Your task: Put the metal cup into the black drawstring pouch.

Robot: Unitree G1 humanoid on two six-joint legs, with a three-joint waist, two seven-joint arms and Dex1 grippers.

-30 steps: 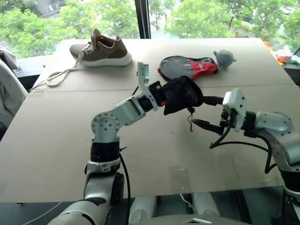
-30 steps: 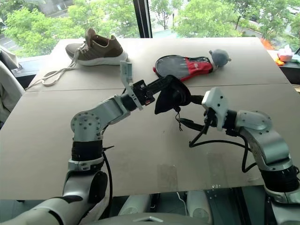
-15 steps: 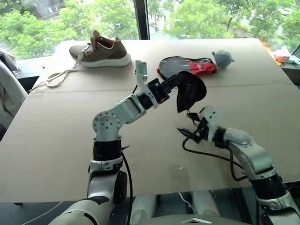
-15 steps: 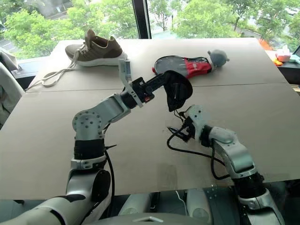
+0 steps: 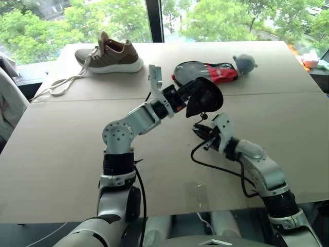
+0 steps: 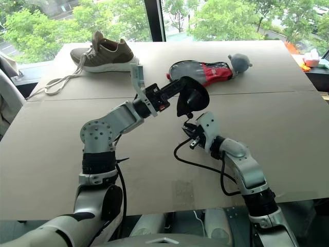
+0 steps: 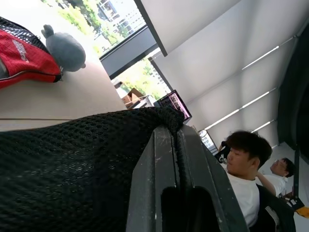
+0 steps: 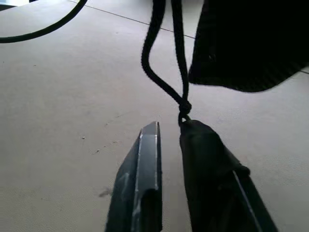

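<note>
Next, my right gripper opens, pinches the cord's end [image 8: 183, 117] and pulls up, because the cord's knot sits at one of its fingertips, beside the gap.
The black drawstring pouch [image 5: 205, 98] hangs in the air above the middle of the table, with my left gripper [image 5: 186, 99] shut on its mesh edge [image 7: 72, 159]. Its thin cord [image 8: 164, 82] dangles down to a knot. My right gripper [image 5: 198, 131] sits low, just under the pouch, with its fingers nearly shut. The cord's end touches the tip of one finger [image 8: 198, 140]; I cannot tell whether it is pinched. The metal cup is out of view.
A brown shoe [image 5: 110, 54] with loose laces [image 5: 64, 85] lies at the far left of the table [image 5: 51, 154]. A red and dark paddle cover [image 5: 205, 73] and a grey plush [image 5: 245, 63] lie behind the pouch. A person [image 7: 244, 164] sits in the background.
My right arm has swung down and to the left, from beside the pouch to under it, and its fingers have nearly closed. The left gripper keeps the pouch in place.
</note>
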